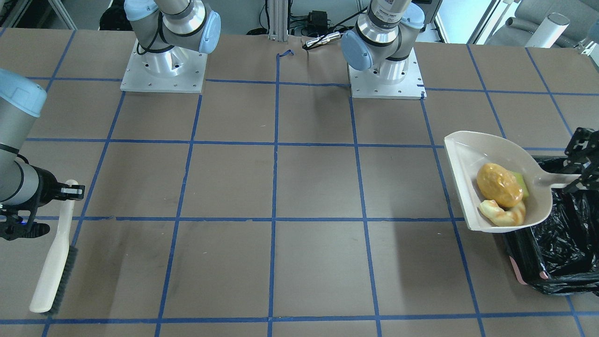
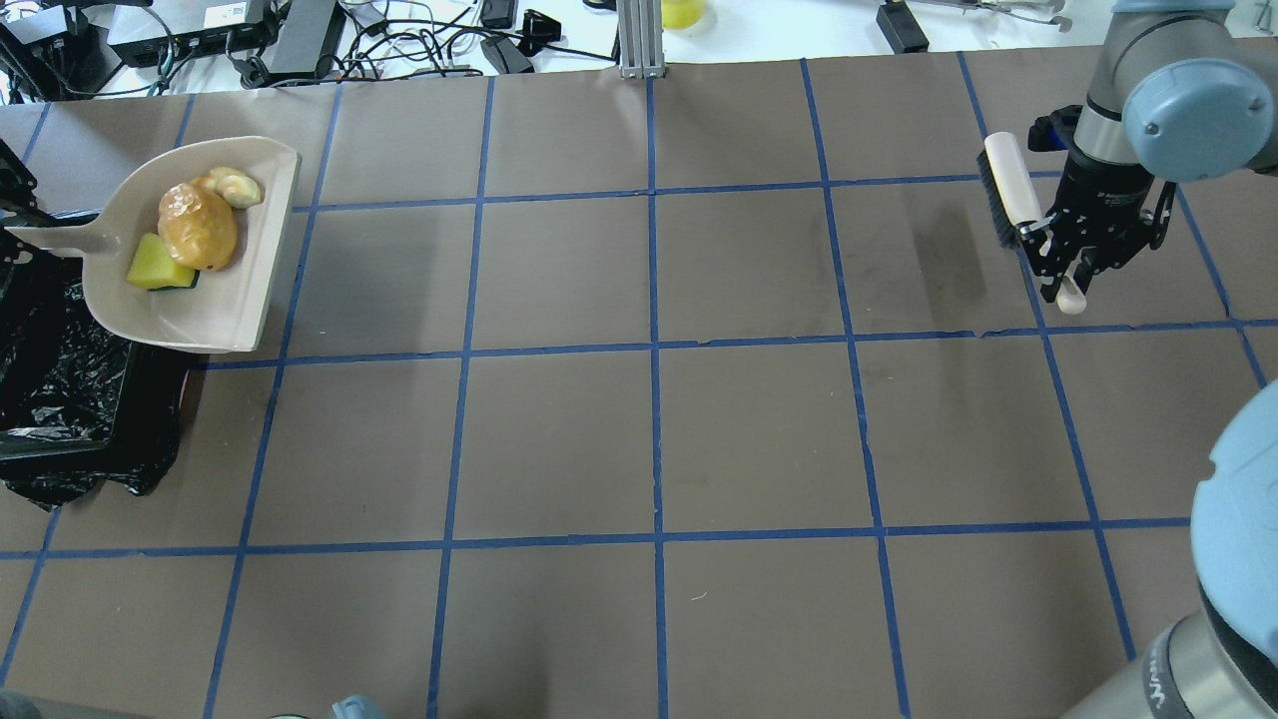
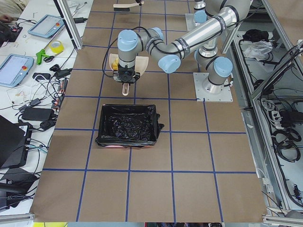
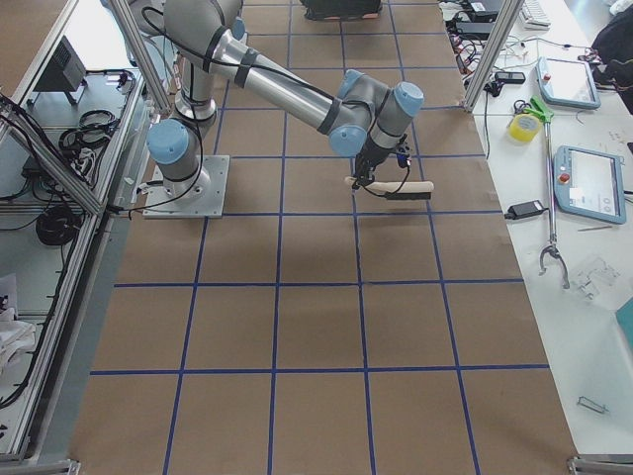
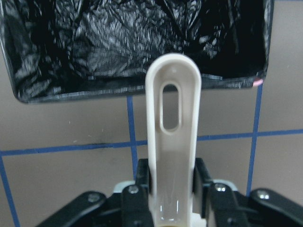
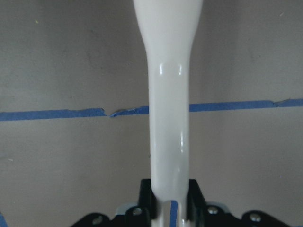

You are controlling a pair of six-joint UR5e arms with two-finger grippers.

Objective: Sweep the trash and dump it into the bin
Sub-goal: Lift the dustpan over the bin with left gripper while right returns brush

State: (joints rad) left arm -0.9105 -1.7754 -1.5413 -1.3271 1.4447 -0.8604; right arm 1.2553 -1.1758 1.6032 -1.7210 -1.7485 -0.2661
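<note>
The beige hand brush, now at the table's far other side, will go down from my right gripper onto the brown tabletop [image 1: 68,240] [image 6: 173,53] beside the blue tape crossing.
My left gripper [image 1: 580,175] is shut on the handle [image 5: 173,137] of the beige dustpan [image 1: 482,164] and holds it above the table beside the bin. In the pan lie a golden-brown oval lump [image 1: 499,185], a tan croissant-like piece [image 1: 503,213] and a yellow wedge with a dark green rind [image 1: 522,183]. The bin [image 1: 561,243], lined with a black bag and showing a pink rim, stands under the handle and also shows in the left wrist view [image 5: 137,38]. My right gripper [image 2: 1063,270] is shut on the beige hand brush [image 2: 1010,190] at the far other side of the table.
The two arm bases [image 1: 164,70] [image 1: 386,70] stand at the robot's edge of the table. Blue tape lines grid the brown tabletop [image 2: 649,429]. Cables and boxes [image 2: 300,40] lie beyond the far edge.
</note>
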